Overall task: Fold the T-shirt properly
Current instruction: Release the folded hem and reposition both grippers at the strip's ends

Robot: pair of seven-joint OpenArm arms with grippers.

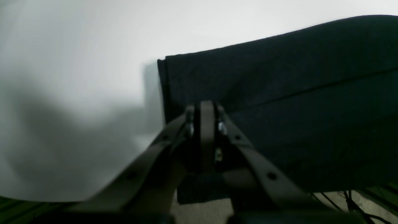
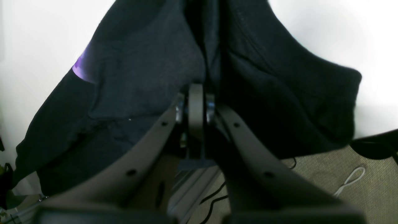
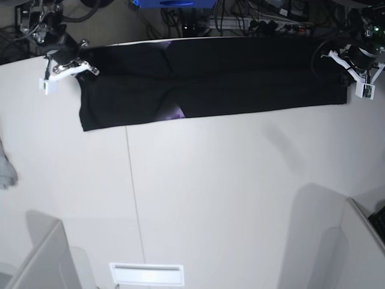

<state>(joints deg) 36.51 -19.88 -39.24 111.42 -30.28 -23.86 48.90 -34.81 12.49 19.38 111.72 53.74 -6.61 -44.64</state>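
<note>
The black T-shirt's near side reaches the table's near edge, so both my grippers need to slide it outward before my left gripper opens and takes its left end (image 3: 340,91).
The black T-shirt (image 3: 240,78) lies stretched in a long folded band along the table's near edge. A bit of purple print (image 3: 175,112) peeks out at its far edge and also shows in the right wrist view (image 2: 82,67). My right gripper (image 3: 67,65) is at the band's right end. In its wrist view the gripper (image 2: 196,102) is shut, with the dark cloth (image 2: 264,93) bunched around the jaws. My left gripper (image 3: 358,72) is at the band's left end. In its wrist view it (image 1: 206,121) is shut at the cloth's corner (image 1: 279,93).
A small light grey cloth (image 3: 6,171) lies at the table's right edge. A white slot (image 3: 146,274) sits at the far edge. Cables and equipment (image 3: 240,18) crowd the space on my side of the table. Grey panels stand at the far left (image 3: 36,259) and far right (image 3: 361,241).
</note>
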